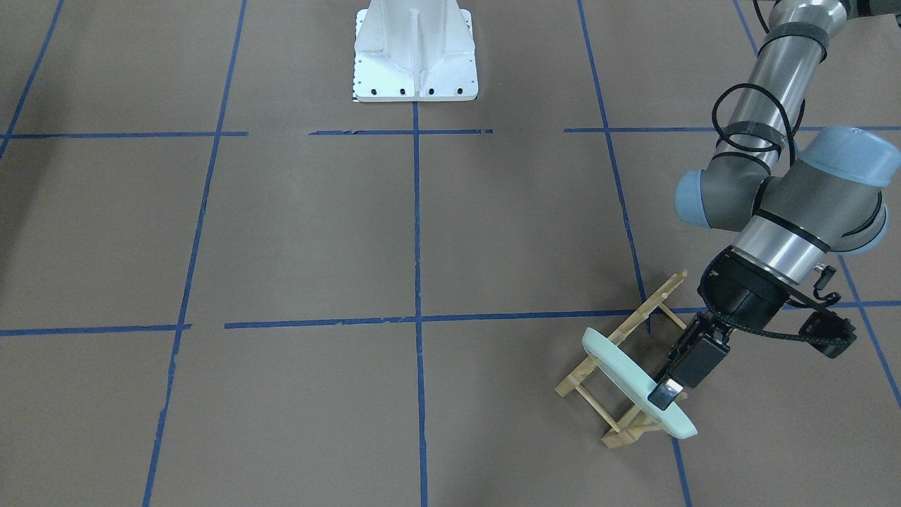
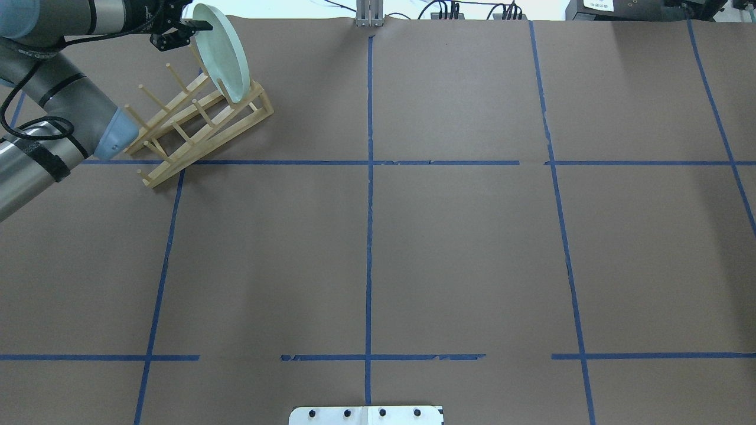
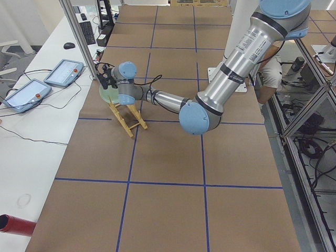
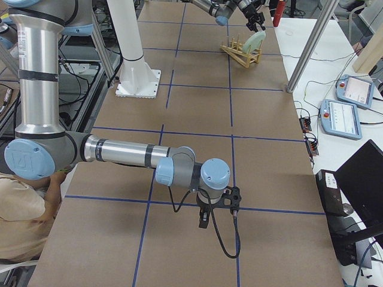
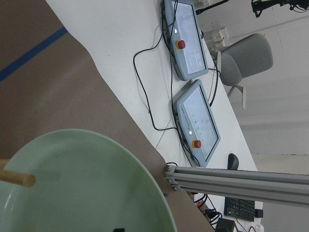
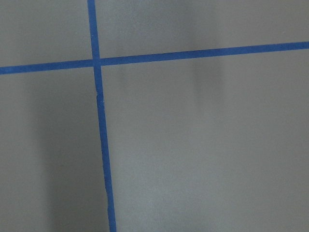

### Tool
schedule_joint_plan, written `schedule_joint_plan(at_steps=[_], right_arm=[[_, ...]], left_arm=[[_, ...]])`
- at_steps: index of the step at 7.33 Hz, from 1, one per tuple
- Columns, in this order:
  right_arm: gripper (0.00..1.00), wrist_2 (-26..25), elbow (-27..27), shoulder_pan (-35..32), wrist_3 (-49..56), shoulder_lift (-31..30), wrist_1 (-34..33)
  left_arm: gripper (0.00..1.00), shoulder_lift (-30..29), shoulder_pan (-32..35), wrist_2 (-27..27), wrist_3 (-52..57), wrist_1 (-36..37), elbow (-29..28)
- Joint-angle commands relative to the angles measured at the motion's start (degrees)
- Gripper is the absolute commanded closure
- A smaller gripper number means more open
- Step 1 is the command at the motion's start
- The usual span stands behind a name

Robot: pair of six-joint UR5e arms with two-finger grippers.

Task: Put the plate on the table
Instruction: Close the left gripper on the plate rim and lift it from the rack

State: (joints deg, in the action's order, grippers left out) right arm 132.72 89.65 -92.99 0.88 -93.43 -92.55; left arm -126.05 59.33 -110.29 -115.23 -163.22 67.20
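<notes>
The robot's left gripper will set the plate, still on edge in the peg rack, down on the bare brown table (image 1: pixel 519 187) between the wooden peg rack and the white robot base.
The pale mint-green plate (image 1: pixel 619 366) stands on edge in the light wooden peg rack (image 1: pixel 637 318), near the table's far left corner in the overhead view (image 2: pixel 221 50). My left gripper (image 1: pixel 665 398) reaches over the rack and is shut on the plate's upper rim, one finger on its face. The plate's lower edge still sits between the pegs. The left wrist view shows the plate (image 5: pixel 82 188) close up with one peg across it. My right gripper (image 4: pixel 203 220) hangs low over the brown table (image 2: pixel 460 254), far from the plate; I cannot tell whether it is open or shut.
The white robot base (image 1: pixel 415 53) stands at the table's middle near edge. Beyond the table edge by the rack is a white bench with two teach pendants (image 5: pixel 193 38) and an aluminium post (image 5: pixel 231 183).
</notes>
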Motion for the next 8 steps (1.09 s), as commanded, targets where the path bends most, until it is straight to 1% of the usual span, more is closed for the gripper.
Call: schedule_joint_plan(at_steps=[1, 2, 3, 4, 5, 6, 7, 8], right_arm=[[0.0, 0.0, 0.0, 0.0, 0.0, 0.0, 0.0], [0.0, 0.0, 0.0, 0.0, 0.0, 0.0, 0.0], [0.0, 0.0, 0.0, 0.0, 0.0, 0.0, 0.0], [0.0, 0.0, 0.0, 0.0, 0.0, 0.0, 0.0], [0.0, 0.0, 0.0, 0.0, 0.0, 0.0, 0.0], [0.0, 0.0, 0.0, 0.0, 0.0, 0.0, 0.0], [0.0, 0.0, 0.0, 0.0, 0.0, 0.09, 0.0], [0.0, 0.0, 0.0, 0.0, 0.0, 0.09, 0.0]], left_arm=[[1.0, -0.69, 0.0, 1.04, 0.01, -0.08, -0.05], [1.0, -1.56, 0.0, 1.13, -0.17, 0.09, 0.21], [1.0, -1.57, 0.43, 1.13, -0.08, 0.53, 2.39], [1.0, -1.22, 1.13, 0.79, 0.09, 2.36, 6.5], [1.0, -1.22, 2.01, 0.61, 0.27, 8.21, 11.15], [1.0, -1.39, 2.45, 0.61, 0.1, 11.49, 14.94], [1.0, -1.65, 0.8, 0.69, -0.6, 18.13, 18.8], [1.0, -1.48, -2.96, 0.69, -0.52, 26.64, 24.67]])
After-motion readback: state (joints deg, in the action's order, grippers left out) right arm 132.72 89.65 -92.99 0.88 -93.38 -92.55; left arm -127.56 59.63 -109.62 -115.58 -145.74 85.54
